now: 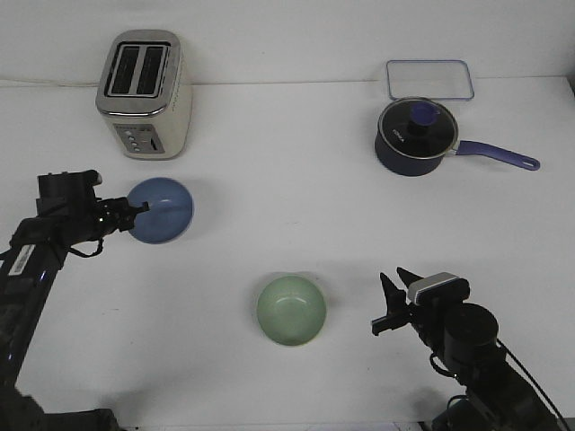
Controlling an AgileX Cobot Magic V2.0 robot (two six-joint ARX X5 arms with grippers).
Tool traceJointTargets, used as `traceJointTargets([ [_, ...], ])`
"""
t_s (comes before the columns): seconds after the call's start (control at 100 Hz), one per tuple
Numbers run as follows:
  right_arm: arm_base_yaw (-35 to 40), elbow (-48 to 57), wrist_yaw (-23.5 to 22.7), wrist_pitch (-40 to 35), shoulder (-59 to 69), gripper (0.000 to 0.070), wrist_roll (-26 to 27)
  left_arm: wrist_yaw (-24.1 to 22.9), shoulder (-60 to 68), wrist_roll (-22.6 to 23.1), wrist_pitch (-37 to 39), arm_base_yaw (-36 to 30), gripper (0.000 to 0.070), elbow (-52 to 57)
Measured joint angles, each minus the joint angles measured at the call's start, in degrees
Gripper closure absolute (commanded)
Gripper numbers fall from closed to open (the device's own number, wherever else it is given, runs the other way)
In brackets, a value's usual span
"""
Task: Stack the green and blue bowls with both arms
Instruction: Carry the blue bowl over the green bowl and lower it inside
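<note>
I should release the left gripper's blue bowl inside the green bowl (291,309) near the table's front middle.
The periwinkle blue bowl (163,211) sits on the white table in front of the toaster, at the left. My left gripper (137,212) is at its left rim, with the fingertips (144,207) over the rim. I cannot tell whether the jaws are closed on it. The pale green bowl (291,310) sits upright and empty near the table's front middle. My right gripper (384,306) is open and empty, to the right of the green bowl with a gap between them, pointing toward it.
A cream and silver toaster (144,94) stands at the back left. A dark navy saucepan (415,137) with a lid and purple handle is at the back right. A clear rectangular lid (429,79) lies behind it.
</note>
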Motion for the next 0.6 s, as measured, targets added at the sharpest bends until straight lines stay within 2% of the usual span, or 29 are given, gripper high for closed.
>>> traceJointTargets([
  [0.08,0.0,0.0,0.0,0.0,0.0,0.0474,0.0,5.3,-4.8,0.0,-0.5,-1.6,0.0688,0.6],
  [0.15,0.0,0.0,0.0,-0.2,0.0,0.0474,0.0,7.1,-8.1,0.0,-2.7,-4.5,0.0688,0.7],
  [0.32,0.0,0.0,0.0,-0.2,0.0,0.0474,0.0,7.2,-10.6,0.7,-8.4,-15.0,0.0688,0.7],
  [0.5,0.0,0.0,0.0,-0.2,0.0,0.0474,0.0,7.0,-9.4,1.6,-8.8,-27.8,0.0688,0.5],
  [0.6,0.0,0.0,0.0,-0.2,0.0,0.0474,0.0,4.7,-7.1,1.6,-8.8,-34.0,0.0688,0.5],
])
